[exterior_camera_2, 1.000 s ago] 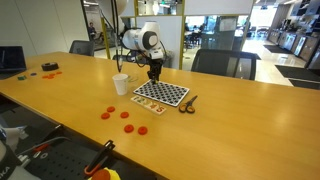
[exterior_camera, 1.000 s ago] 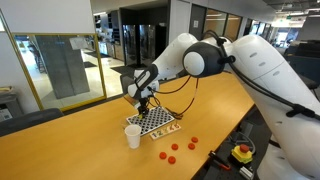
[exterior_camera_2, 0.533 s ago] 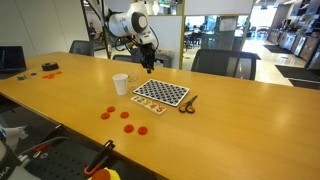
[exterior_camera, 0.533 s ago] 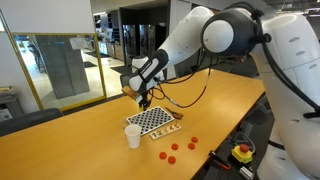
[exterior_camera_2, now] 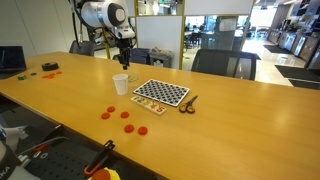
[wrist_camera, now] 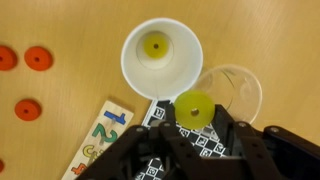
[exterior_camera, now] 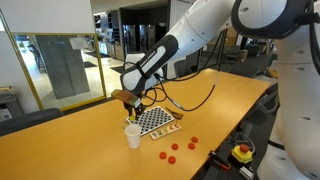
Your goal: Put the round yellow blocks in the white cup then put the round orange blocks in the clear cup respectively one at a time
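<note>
My gripper is to let go of the round yellow block inside the white cup (exterior_camera: 134, 139) (wrist_camera: 165, 52), against the yellow block lying there.
In the wrist view my gripper (wrist_camera: 194, 120) is shut on a round yellow block (wrist_camera: 194, 105), held above the gap between the white cup (wrist_camera: 132, 68) and the clear cup (wrist_camera: 240, 92). Another yellow block (wrist_camera: 155, 45) lies inside the white cup. Round orange blocks (wrist_camera: 38, 59) lie on the table to the left. In both exterior views the gripper (exterior_camera: 131, 106) (exterior_camera_2: 125, 58) hangs just behind the white cup (exterior_camera: 132, 135) (exterior_camera_2: 121, 84), and orange blocks (exterior_camera: 172, 156) (exterior_camera_2: 126, 114) lie in a loose group nearer the table's front edge.
A black-and-white checkered board (exterior_camera: 155, 120) (exterior_camera_2: 162, 93) lies beside the cups. A wooden number strip (wrist_camera: 100, 135) sits along its edge. A dark tool (exterior_camera_2: 188, 103) rests right of the board. Small items (exterior_camera_2: 48, 67) lie at the table's far end.
The arm has risen from the checkered board and swung over to the white cup, with the yellow block still in the jaws.
</note>
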Tool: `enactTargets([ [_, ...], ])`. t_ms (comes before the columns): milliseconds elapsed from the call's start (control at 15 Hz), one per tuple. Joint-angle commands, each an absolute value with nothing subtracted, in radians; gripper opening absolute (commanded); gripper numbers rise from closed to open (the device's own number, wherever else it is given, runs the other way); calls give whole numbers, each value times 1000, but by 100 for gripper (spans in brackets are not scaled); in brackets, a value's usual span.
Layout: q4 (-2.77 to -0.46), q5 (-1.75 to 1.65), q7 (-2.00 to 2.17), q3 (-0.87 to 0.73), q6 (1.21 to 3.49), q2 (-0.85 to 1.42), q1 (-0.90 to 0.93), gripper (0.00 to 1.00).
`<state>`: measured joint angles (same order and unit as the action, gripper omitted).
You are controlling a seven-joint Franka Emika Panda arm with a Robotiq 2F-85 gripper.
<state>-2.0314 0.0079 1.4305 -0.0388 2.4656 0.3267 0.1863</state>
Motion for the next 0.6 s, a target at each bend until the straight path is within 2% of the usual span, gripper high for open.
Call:
enactTargets([
  [0,-2062,117,1266,33,2420,294,138,17],
  [533,-2033,206,1117,34,2336,333,116,18],
])
